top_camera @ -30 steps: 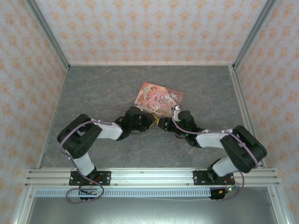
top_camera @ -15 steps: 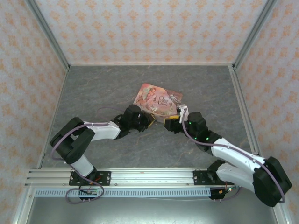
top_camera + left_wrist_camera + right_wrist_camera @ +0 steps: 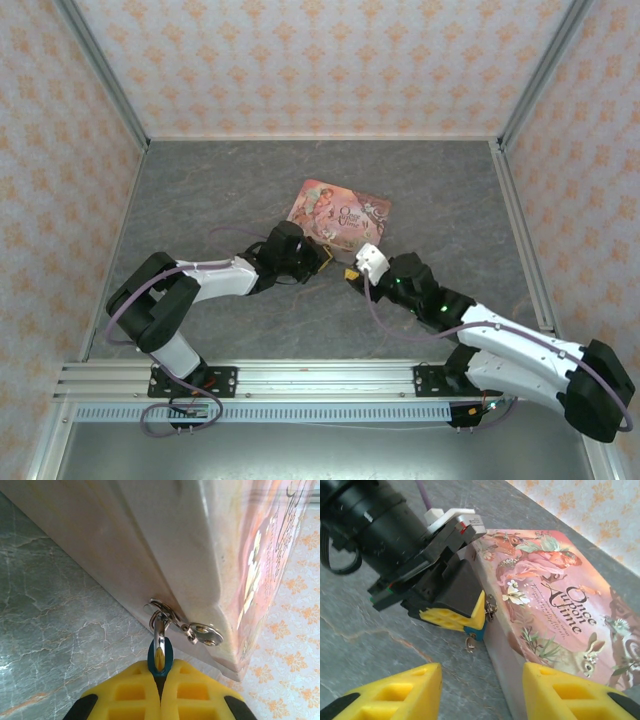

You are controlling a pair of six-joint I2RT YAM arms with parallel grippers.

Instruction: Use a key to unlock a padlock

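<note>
The key's head is broadside to my right gripper. I need to bring my right gripper round to the padlock's keyhole end, pinch the head's flat sides [image 3: 470,644] and turn the key.
The tiny blue padlock [image 3: 160,656] hangs by its silver shackle from the hasp [image 3: 202,632] on the front of the pink tin [image 3: 165,540]. My left gripper [image 3: 161,672] is shut on the padlock's blue body. In the right wrist view the padlock [image 3: 476,631] peeks out under the left yellow fingers [image 3: 452,617]. A small metal key [image 3: 470,643] sticks out of its underside, just above the table. My right gripper [image 3: 481,675] is open, a short way back from the key and holding nothing. From above, the left gripper [image 3: 318,258] is at the tin's near edge and the right gripper [image 3: 355,272] is beside it.
The pink illustrated tin [image 3: 340,213] lies flat mid-table, its lid closed. Grey marbled tabletop [image 3: 200,190] surrounds it. Patterned walls and aluminium posts [image 3: 520,100] close in the sides and back. Both forearms converge just in front of the tin.
My right arm has swung out and drawn its gripper back from the padlock toward the near side. The left gripper has stayed at the tin's hasp.
</note>
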